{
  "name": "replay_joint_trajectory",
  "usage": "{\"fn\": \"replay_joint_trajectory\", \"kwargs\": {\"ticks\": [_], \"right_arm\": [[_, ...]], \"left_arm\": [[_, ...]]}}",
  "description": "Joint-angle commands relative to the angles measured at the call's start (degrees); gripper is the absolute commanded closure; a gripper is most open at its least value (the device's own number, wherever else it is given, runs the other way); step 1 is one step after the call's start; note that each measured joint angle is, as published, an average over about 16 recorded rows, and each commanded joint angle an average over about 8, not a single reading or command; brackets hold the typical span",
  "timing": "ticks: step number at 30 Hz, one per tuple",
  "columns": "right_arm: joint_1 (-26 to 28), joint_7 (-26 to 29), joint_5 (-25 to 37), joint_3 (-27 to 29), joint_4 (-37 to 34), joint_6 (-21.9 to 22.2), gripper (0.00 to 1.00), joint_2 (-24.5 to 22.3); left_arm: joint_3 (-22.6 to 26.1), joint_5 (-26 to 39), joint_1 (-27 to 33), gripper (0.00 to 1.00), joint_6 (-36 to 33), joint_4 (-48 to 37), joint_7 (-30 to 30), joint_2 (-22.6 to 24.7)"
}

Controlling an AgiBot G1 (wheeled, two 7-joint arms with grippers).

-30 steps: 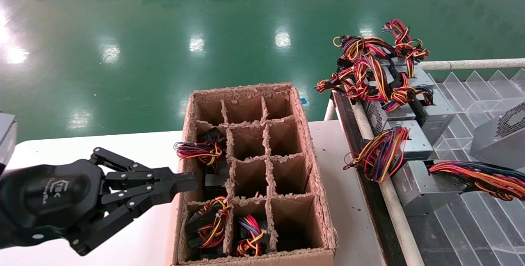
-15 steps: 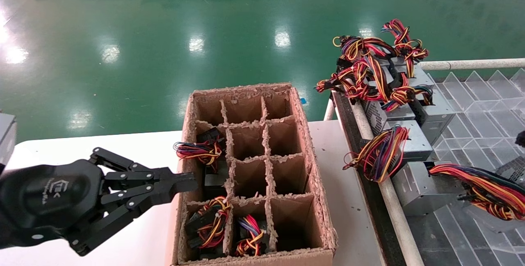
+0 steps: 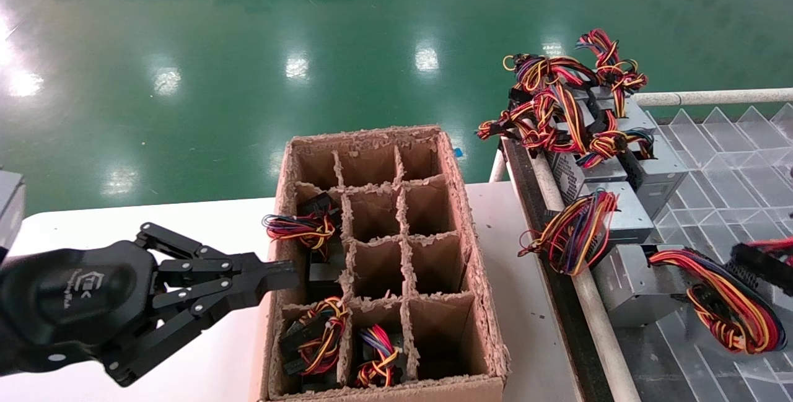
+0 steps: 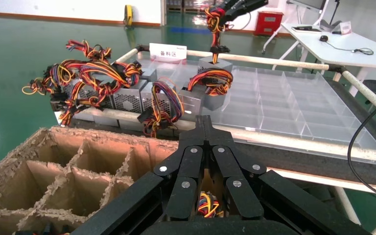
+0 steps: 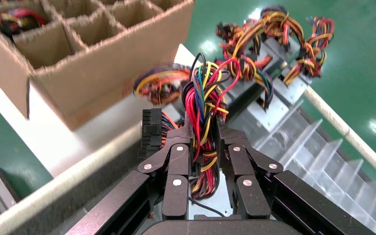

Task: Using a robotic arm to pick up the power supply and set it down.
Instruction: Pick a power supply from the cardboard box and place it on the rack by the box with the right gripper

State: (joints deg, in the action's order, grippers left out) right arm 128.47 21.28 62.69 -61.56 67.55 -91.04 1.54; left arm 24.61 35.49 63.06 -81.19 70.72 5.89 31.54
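Observation:
The robot's right gripper needs to release the power supply on the clear tray [image 3: 766, 282] next to the grey box with the looping bundle. The power supply is now only just above the tray.
My right gripper [image 5: 203, 131] is shut on the thick red, yellow and black wire bundle [image 5: 203, 93] of the power supply [image 5: 214, 196]. The supply's silver-grey metal shows between the fingers, close to the palm, and its black plug [image 5: 151, 128] hangs beside one finger. From the left wrist view, the right gripper [image 4: 223, 11] is high over the clear tray with the wires dangling from it. In the head view a dark part and red wires [image 3: 771, 246] show at the right edge. My left gripper [image 3: 291, 275] is shut and empty beside the cardboard box [image 3: 483, 303].
The cardboard box has several compartments, three with wired units. A cluster of grey boxes with knotted wires [image 3: 570, 104] sits on the clear divided tray [image 3: 712, 142]. Nearer lies a grey box [image 3: 632, 284] with a looping bundle [image 3: 725, 303]. A white rail [image 3: 595, 315] edges the tray.
The grey vented supply seen at the head view's right edge has moved down and slightly left, now partly hidden behind the near box's wires. The near box's long bundle has curled downward. The left arm has not moved.

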Motion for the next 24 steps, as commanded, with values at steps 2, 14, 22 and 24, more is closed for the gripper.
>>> {"fn": "replay_joint_trajectory", "kwargs": {"ticks": [2,14,22,24], "right_arm": [[-0.3,-0.2,-1.1,-0.4,-0.7,0.1,1.00,0.7],[-0.9,-2.5,1.4,-2.6,-5.4,1.4,1.00,2.8],[-1.1,-4.8,4.3,-3.1,-9.4,3.2,1.00,4.9],[-1.3,-5.4,4.3,-3.3,-10.3,3.7,1.00,5.5]], "left_arm": [[0.0,0.0,0.0,1.00,0.0,0.0,0.0,0.0],[0.0,0.0,0.0,1.00,0.0,0.0,0.0,0.0],[0.0,0.0,0.0,1.00,0.0,0.0,0.0,0.0],[0.0,0.0,0.0,1.00,0.0,0.0,0.0,0.0]]}}
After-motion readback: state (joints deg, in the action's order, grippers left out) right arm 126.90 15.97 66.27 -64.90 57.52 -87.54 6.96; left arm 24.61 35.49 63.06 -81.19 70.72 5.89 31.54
